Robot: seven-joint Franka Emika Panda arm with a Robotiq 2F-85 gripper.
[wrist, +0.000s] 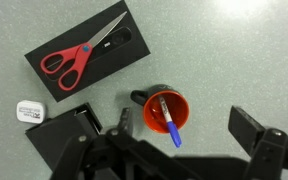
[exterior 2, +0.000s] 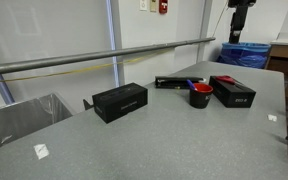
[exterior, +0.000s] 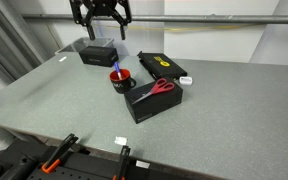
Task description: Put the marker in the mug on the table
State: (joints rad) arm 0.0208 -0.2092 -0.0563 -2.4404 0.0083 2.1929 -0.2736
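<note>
The gripper I control should next move down to the marker's blue end (exterior: pixel 116 67) (wrist: pixel 174 136), which leans over the mug's red rim, and close there.
The blue marker (wrist: pixel 168 120) stands tilted inside the mug (wrist: pixel 178 103), its blue end leaning over the red rim. The mug is black outside and red inside, and it rests on the grey table (wrist: pixel 234 60). It shows in both exterior views (exterior: pixel 121 79) (exterior 2: pixel 200 95), with the marker sticking up from it (exterior: pixel 117 68). My gripper (exterior: pixel 101 22) is high above the table, well over the mug, with its fingers spread and nothing between them. In the wrist view (wrist: pixel 189 140) the fingers frame the mug from above.
Red-handled scissors (wrist: pixel 79 55) lie on a black box (exterior: pixel 152 99) beside the mug. Another black box (exterior: pixel 97 52) sits below the gripper, and a flat black case (exterior: pixel 164 66) lies behind. A small white tag (wrist: pixel 30 110) lies on the table. A metal rail (exterior 2: pixel 94 58) runs along the far edge.
</note>
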